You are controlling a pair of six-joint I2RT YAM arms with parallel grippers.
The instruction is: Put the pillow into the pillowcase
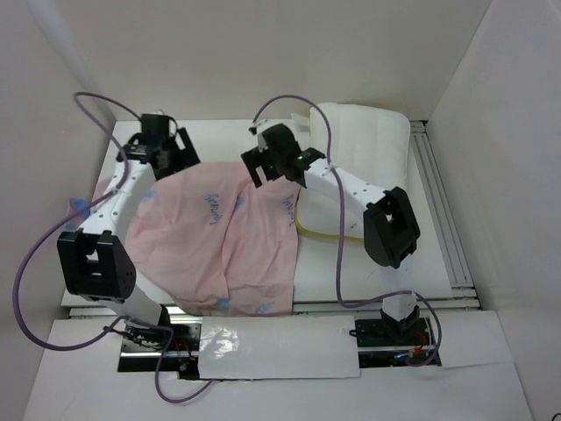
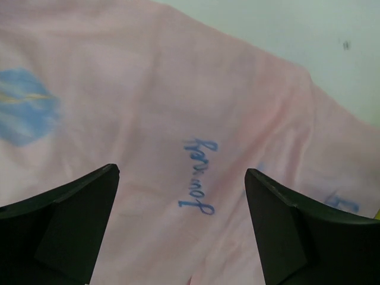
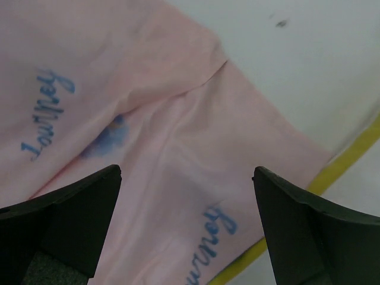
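The long fold in the pillowcase's middle (image 1: 230, 221) (image 2: 231, 212), beside the blue lettering, is next for my left gripper to go to and close on.
The pillowcase (image 1: 210, 237) lies spread and creased, pale pink side up with faint blue lettering, over the middle and left of the table. At the back right lies the white quilted pillow (image 1: 368, 140), and its yellow edge strip (image 1: 317, 233) shows beside the pillowcase's right edge. My left gripper (image 1: 164, 147) hangs over the middle of the case's back part. It is open above the pink cloth (image 2: 178, 89), nothing between its fingers (image 2: 71, 214). My right gripper (image 1: 267, 162) is open over the case's back right part (image 3: 178, 154), close to the yellow strip (image 3: 344, 160).
White enclosure walls stand on the left, back and right. An aluminium rail (image 1: 443, 219) runs along the table's right side. Purple cables (image 1: 337, 228) loop from both arms; the right one crosses over the pillow's near edge.
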